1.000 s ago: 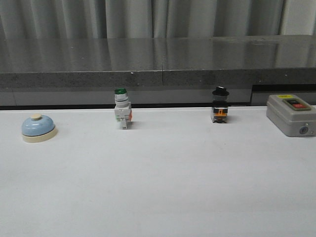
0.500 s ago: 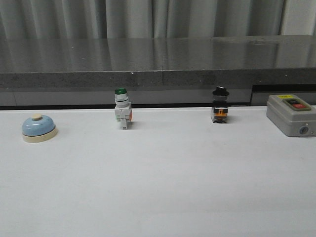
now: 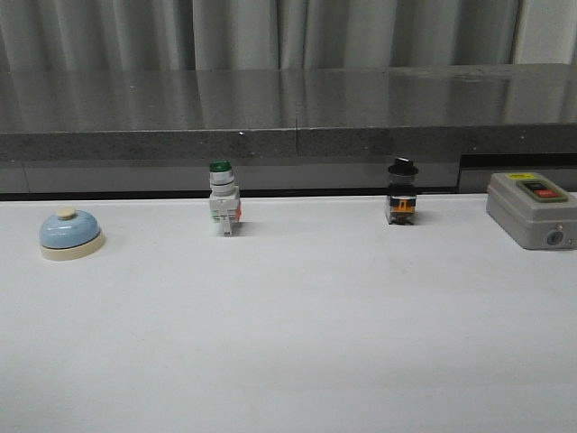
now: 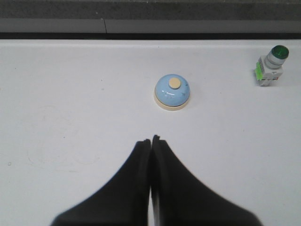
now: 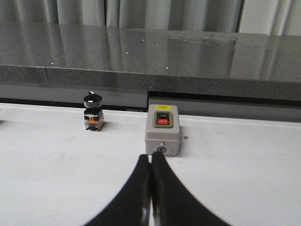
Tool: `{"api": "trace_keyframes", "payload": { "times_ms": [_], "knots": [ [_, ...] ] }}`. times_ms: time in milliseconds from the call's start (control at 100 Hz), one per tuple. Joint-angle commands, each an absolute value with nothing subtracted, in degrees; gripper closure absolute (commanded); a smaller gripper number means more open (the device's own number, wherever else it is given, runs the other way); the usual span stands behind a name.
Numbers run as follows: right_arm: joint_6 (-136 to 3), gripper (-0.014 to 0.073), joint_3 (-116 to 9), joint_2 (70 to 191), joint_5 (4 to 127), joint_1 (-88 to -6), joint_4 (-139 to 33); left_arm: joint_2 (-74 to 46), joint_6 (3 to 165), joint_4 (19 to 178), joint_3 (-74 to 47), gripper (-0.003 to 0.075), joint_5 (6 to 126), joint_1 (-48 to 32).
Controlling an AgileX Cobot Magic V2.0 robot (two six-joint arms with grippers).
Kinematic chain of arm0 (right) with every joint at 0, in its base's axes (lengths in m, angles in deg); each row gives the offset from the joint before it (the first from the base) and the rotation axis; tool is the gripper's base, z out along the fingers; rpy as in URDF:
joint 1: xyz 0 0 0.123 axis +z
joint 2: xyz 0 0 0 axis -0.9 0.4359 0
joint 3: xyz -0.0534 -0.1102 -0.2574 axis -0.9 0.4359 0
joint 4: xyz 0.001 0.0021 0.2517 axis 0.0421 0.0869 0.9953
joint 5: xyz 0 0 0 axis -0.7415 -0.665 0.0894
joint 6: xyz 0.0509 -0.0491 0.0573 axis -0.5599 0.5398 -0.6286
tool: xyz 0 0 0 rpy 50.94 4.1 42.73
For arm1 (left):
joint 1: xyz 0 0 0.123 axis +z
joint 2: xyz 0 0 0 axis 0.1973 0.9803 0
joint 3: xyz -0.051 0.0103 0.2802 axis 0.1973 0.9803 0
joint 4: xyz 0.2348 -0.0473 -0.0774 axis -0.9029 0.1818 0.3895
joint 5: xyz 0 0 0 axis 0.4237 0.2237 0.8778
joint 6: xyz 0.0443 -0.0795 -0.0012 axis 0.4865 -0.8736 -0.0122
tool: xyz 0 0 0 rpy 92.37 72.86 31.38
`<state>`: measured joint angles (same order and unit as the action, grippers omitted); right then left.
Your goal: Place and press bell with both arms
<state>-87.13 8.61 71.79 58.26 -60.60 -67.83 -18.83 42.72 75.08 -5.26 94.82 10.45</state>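
Note:
Next, my left gripper closes around the light-blue dome (image 3: pixel 69 232) (image 4: pixel 172 91) of the bell, taking hold of it on opposite sides, just above the cream base of the bell.
The light-blue bell (image 3: pixel 69 234) with its cream base and button rests on the white table (image 3: pixel 288 334) at the far left. In the left wrist view the bell (image 4: pixel 172 92) lies ahead of my left gripper (image 4: pixel 151 140), a little to one side and well apart from it. That gripper is shut with nothing between its fingers. My right gripper (image 5: pixel 151 156) is shut too and empty, its tips well away from a grey switch box (image 5: pixel 162 129). Neither arm shows in the front view.
A green-capped white push-button switch (image 3: pixel 223 208) and a black-capped switch (image 3: pixel 402 192) stand near the table's back edge. The grey ON/OFF box (image 3: pixel 532 209) sits at the far right. A dark stone ledge (image 3: pixel 288 108) runs behind the table.

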Motion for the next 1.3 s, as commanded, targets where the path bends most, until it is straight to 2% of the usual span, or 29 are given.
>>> {"api": "trace_keyframes", "payload": {
  "times_ms": [0,100,170,240,360,430,620,860,1090,1290],
  "knots": [
    [-86.8,0.0664,7.8,70.7,53.5,-60.9,-68.5,-17.8,42.1,75.7,-7.5,0.0740,91.6,10.6],
    [-86.8,0.0664,7.8,70.7,53.5,-60.9,-68.5,-17.3,42.1,75.7,-7.5,0.0709,91.6,10.6],
    [-86.8,0.0664,7.8,70.7,53.5,-60.9,-68.5,-17.3,42.1,75.7,-7.5,0.0618,91.6,10.6],
    [-86.8,0.0664,7.8,70.7,53.5,-60.9,-68.5,-17.3,42.1,75.7,-7.5,0.0470,91.6,10.6],
    [-86.8,0.0664,7.8,70.7,53.5,-60.9,-68.5,-17.3,42.1,75.7,-7.5,0.0124,91.6,10.6],
    [-86.8,0.0664,7.8,70.7,53.5,-60.9,-68.5,-17.3,42.1,75.7,-7.5,-0.0003,91.3,10.6],
    [-86.8,0.0664,7.8,70.7,53.5,-60.9,-68.5,-17.3,42.1,75.7,-7.5,0.0084,91.1,10.6],
    [-86.8,0.0664,7.8,70.7,53.5,-60.9,-68.5,-14.8,43.0,79.6,-8.6,0.0102,87.0,10.2],
    [-86.8,0.0664,7.8,70.7,53.5,-60.9,-68.5,-3.8,44.3,79.7,-14.8,0.0102,87.3,5.6],
    [-86.8,0.0664,7.8,70.7,53.5,-60.9,-68.5,8.8,44.3,77.9,-22.8,0.0102,87.4,4.9]
  ]
}}
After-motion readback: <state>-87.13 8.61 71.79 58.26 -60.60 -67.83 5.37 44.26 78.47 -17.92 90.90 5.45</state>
